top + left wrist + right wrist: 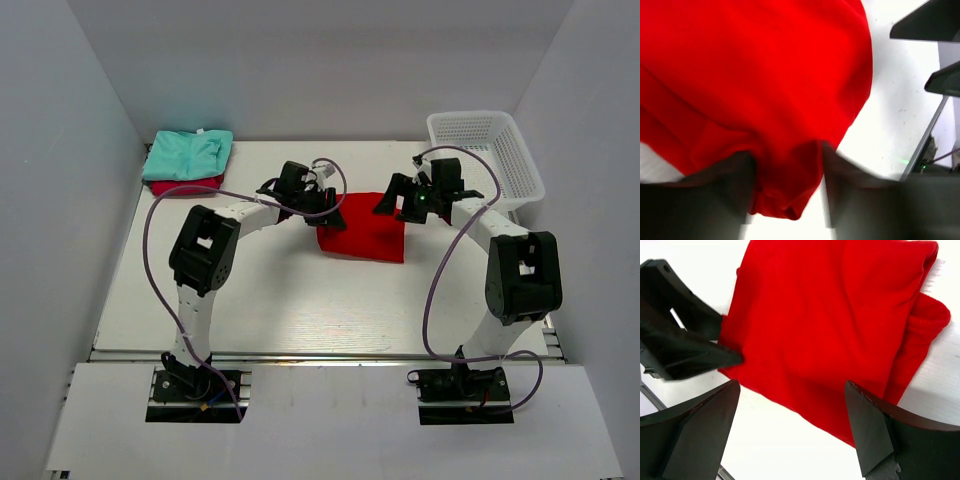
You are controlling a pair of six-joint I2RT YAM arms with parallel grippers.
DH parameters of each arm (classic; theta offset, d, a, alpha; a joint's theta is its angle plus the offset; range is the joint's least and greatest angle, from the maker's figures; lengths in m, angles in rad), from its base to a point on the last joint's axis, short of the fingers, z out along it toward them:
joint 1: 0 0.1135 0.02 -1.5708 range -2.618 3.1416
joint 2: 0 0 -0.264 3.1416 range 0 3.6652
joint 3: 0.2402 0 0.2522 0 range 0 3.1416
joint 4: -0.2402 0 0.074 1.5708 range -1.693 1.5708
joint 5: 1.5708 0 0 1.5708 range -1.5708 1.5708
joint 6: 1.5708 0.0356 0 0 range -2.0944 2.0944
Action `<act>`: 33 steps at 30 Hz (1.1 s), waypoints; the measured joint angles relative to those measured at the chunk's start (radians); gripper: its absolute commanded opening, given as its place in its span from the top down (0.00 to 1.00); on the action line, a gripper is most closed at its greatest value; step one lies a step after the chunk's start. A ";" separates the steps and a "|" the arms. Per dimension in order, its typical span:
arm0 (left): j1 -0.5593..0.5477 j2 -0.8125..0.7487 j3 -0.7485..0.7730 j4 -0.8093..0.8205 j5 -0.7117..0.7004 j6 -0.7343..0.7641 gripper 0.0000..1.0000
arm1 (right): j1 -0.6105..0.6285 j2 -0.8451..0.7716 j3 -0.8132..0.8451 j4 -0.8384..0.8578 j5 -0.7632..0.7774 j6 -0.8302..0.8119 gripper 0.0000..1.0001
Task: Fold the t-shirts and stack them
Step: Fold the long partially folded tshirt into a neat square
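Observation:
My left gripper should open and pinch deeper across the gathered folds point(760, 140) before it carries the red t-shirt to the stack, because it has only the bunched tip of the shirt.
The bright red t-shirt point(362, 230) lies folded into a rectangle at the table's middle. My left gripper point(335, 217) is at its left edge, and in the left wrist view point(789, 170) a bunched fold of the red shirt point(755, 75) sits between the fingers, not yet gripped. My right gripper point(392, 206) hovers over the shirt's far right corner. In the right wrist view it point(792, 390) is wide open and empty above the red shirt point(840, 320). The mint t-shirt point(188, 154) lies folded on the crimson-pink t-shirt point(182, 187) at the far left corner.
A white mesh basket point(487, 150) stands at the far right corner. White walls close in the table on the left, back and right. My left gripper's fingers point(687, 352) show at the shirt's edge in the right wrist view.

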 measured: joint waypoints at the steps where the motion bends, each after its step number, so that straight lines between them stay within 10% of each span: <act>1: 0.000 0.006 0.005 0.005 0.007 0.000 0.70 | 0.000 0.002 0.000 0.002 0.000 0.000 0.10; 4: 0.000 0.027 0.013 0.015 0.019 -0.006 1.00 | 0.000 0.011 0.000 0.012 -0.002 0.000 0.10; 21: 0.015 0.054 -0.064 0.006 -0.006 -0.043 0.99 | -0.005 0.198 0.003 0.047 -0.013 0.071 0.10; 23: 0.014 0.054 -0.055 -0.013 -0.018 -0.040 0.89 | -0.005 0.198 0.003 0.048 -0.002 0.086 0.10; 27: 0.011 0.045 -0.027 -0.073 -0.066 -0.015 0.30 | -0.004 0.196 0.003 0.051 0.006 0.100 0.10; 33: 0.012 -0.029 0.002 -0.173 -0.226 0.044 0.11 | 0.002 0.183 0.003 0.041 -0.004 0.089 0.10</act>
